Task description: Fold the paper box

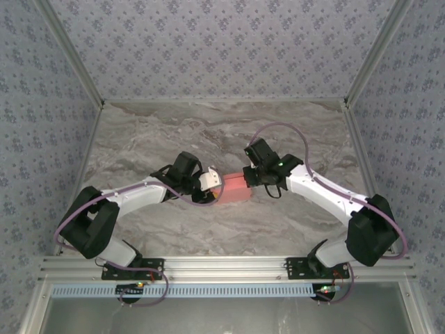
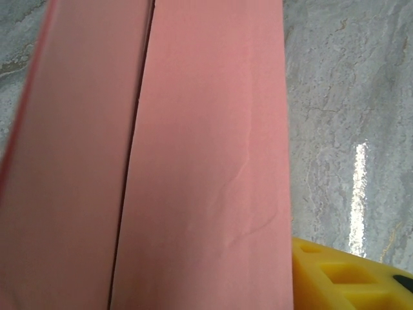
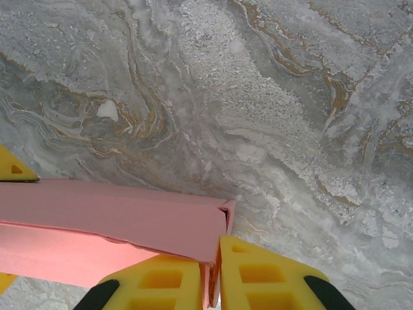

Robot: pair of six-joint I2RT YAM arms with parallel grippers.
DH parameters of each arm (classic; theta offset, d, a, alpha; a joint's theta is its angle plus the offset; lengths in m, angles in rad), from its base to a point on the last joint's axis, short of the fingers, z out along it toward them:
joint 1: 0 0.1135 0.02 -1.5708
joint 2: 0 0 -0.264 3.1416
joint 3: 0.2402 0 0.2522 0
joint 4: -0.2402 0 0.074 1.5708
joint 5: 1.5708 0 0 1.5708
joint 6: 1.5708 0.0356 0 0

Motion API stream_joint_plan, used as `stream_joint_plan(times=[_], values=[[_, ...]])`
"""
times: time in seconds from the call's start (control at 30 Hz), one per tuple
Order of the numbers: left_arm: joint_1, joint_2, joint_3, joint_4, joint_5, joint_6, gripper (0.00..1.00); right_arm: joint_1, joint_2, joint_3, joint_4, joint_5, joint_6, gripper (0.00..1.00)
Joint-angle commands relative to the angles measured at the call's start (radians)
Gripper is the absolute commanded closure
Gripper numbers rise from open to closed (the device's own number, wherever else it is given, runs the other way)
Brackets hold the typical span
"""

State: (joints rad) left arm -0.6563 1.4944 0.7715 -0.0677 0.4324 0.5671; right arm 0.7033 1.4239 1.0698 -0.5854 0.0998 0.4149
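Observation:
The edge of the box's top panel runs crooked to the box's end in the robot's right gripper, so next the gripper opens and pinches the end squarely at their corner (image 3: 210, 261).
The salmon-pink paper box (image 1: 234, 189) lies mid-table between both arms, folded into a long hollow shape. My left gripper (image 1: 213, 182) is at its left end. In the left wrist view the box (image 2: 206, 155) covers most of the frame, and one yellow finger (image 2: 335, 278) presses its right edge while the other is hidden. Two yellow tips, one (image 3: 13, 169) on each side of the box (image 3: 110, 216), show the left gripper straddling it. My right gripper (image 3: 216, 258) is shut on the thin end wall at the box's right end, also seen from above (image 1: 249, 179).
The marble-patterned tabletop (image 1: 208, 132) extends around the box, bounded by patterned walls at the back and sides. An aluminium rail (image 1: 222, 266) with both arm bases runs along the near edge.

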Motion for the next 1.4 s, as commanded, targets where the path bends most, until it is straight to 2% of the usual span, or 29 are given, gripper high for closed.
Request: stream_joint_plan(times=[0.0,0.27,0.43,0.6,0.77,0.9,1.03,1.2,1.27,1.33,1.37], values=[[-0.001,0.019,0.039,0.023,0.009,0.017,0.46,0.038,0.040,-0.011,-0.020,0.010,0.086,0.85],[-0.002,-0.005,0.015,0.084,-0.067,-0.040,0.42,0.063,0.050,-0.014,-0.053,0.107,0.162,0.86],[-0.002,-0.035,-0.024,0.139,-0.092,-0.073,0.42,0.080,0.060,0.003,-0.058,0.100,0.234,0.85],[-0.012,-0.028,-0.031,0.125,-0.086,-0.034,0.46,0.100,0.078,0.073,-0.108,0.115,0.241,0.83],[-0.012,-0.015,-0.021,0.108,-0.065,-0.001,0.49,0.102,0.093,0.113,-0.147,0.118,0.246,0.76],[-0.012,-0.005,-0.008,0.080,-0.060,0.008,0.50,0.100,0.093,0.114,-0.167,0.138,0.245,0.74],[-0.008,-0.002,-0.008,0.082,-0.025,0.014,0.50,0.095,0.094,0.113,-0.189,0.154,0.233,0.75],[-0.005,0.001,-0.003,0.071,-0.021,0.015,0.50,0.093,0.103,0.130,-0.193,0.155,0.223,0.82],[-0.003,0.009,0.006,0.057,-0.012,0.023,0.50,0.093,0.108,0.153,-0.201,0.149,0.222,0.78],[-0.003,0.014,0.018,0.032,-0.005,0.027,0.50,0.092,0.110,0.162,-0.212,0.163,0.222,0.66],[-0.002,0.012,0.018,0.029,-0.002,0.028,0.50,0.092,0.110,0.164,-0.213,0.168,0.223,0.65]])
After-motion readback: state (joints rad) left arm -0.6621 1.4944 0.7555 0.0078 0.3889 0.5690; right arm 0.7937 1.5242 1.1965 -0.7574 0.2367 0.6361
